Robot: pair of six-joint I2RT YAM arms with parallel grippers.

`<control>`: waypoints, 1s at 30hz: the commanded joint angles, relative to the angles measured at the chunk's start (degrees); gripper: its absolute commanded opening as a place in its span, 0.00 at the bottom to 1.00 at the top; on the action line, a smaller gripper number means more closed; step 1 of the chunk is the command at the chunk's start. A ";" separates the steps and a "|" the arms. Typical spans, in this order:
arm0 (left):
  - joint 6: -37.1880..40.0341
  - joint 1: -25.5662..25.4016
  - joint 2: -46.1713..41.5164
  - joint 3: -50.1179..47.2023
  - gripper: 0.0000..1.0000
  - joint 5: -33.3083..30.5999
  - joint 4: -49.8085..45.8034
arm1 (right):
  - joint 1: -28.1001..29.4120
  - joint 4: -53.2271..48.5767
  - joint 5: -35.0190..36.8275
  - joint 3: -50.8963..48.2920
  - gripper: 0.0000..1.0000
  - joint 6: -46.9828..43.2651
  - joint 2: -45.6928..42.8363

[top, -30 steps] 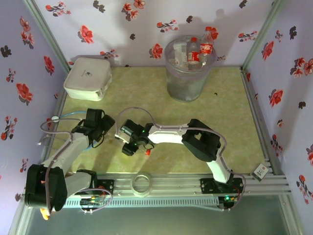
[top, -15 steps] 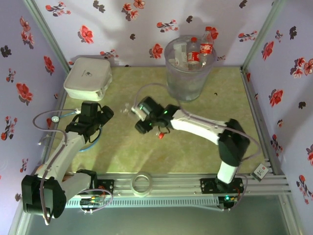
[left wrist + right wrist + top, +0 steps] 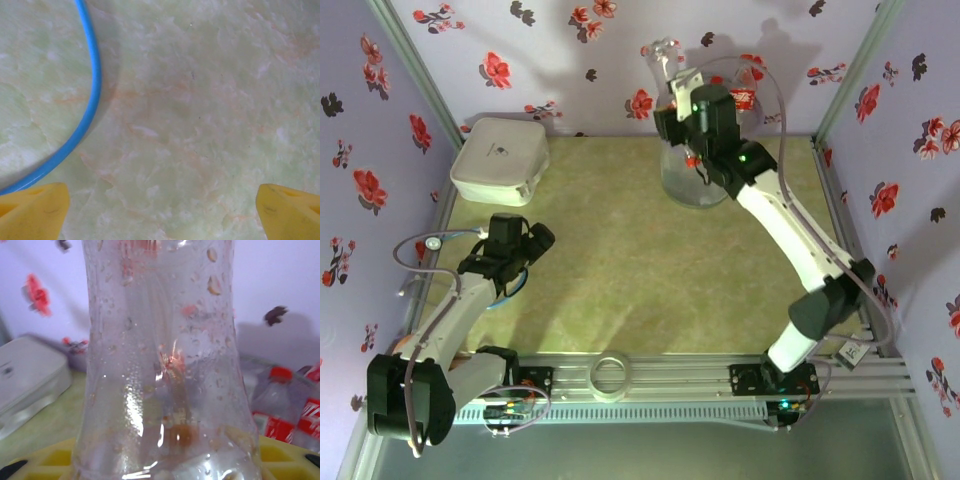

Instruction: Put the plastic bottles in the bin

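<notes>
Next, my right gripper releases the clear plastic bottle inside the bin [image 3: 682, 98], along the bin's rim that faces the white box.
High over the bin [image 3: 700, 175], my right gripper [image 3: 678, 92] is shut on a clear plastic bottle [image 3: 664, 58] that has no label. In the right wrist view this bottle [image 3: 160, 365] stands upright between the yellow fingers [image 3: 287, 460] of the right gripper [image 3: 165, 467]. Bottles with red labels and red caps [image 3: 274, 412] lie in the bin behind it, one poking over the rim [image 3: 745, 97]. My left gripper [image 3: 534, 240] hangs open and empty over bare table at the left, its yellow fingertips [image 3: 30, 210] far apart in the left wrist view.
A flat white box [image 3: 498, 160] sits at the back left corner, also seen in the right wrist view [image 3: 30, 375]. A blue cable [image 3: 90, 90] loops beside the left gripper. A tape roll [image 3: 612, 377] lies on the front rail. Flowered walls close three sides.
My right arm has swung from the middle of the table up and back to above the bin, carrying the clear bottle. The left gripper has opened wider and hardly moved.
</notes>
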 commanded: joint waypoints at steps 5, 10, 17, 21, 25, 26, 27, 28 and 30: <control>-0.95 0.37 -1.92 -1.68 0.96 0.73 0.84 | -7.18 11.12 -3.51 11.58 0.43 -1.57 13.69; -0.88 0.36 -2.72 -1.96 0.96 0.74 0.54 | -9.34 12.60 -8.23 18.01 0.46 -0.95 20.51; -0.82 0.36 -2.67 -2.32 0.96 0.66 0.77 | -9.33 11.50 -12.68 17.63 0.46 1.22 23.16; -0.59 0.36 -2.37 -2.42 0.96 0.71 0.94 | -9.57 11.60 -12.32 12.88 0.47 0.96 22.45; -0.54 0.41 -2.20 -2.40 0.96 0.66 1.17 | -10.23 13.48 -12.49 6.64 0.47 1.73 20.65; -0.53 0.36 -2.09 -2.48 0.96 0.64 1.27 | -10.46 13.86 -12.58 5.11 0.47 2.15 20.26; -0.56 0.36 -2.03 -2.41 0.96 0.70 1.31 | -10.77 14.28 -12.58 3.42 0.47 2.52 19.98; -0.59 0.38 -1.98 -2.40 0.96 0.71 1.32 | -11.06 14.69 -12.54 2.21 0.47 2.85 19.52; -0.53 0.37 -1.93 -2.41 0.96 0.73 1.28 | -11.61 15.42 -12.49 -0.52 0.47 3.58 18.76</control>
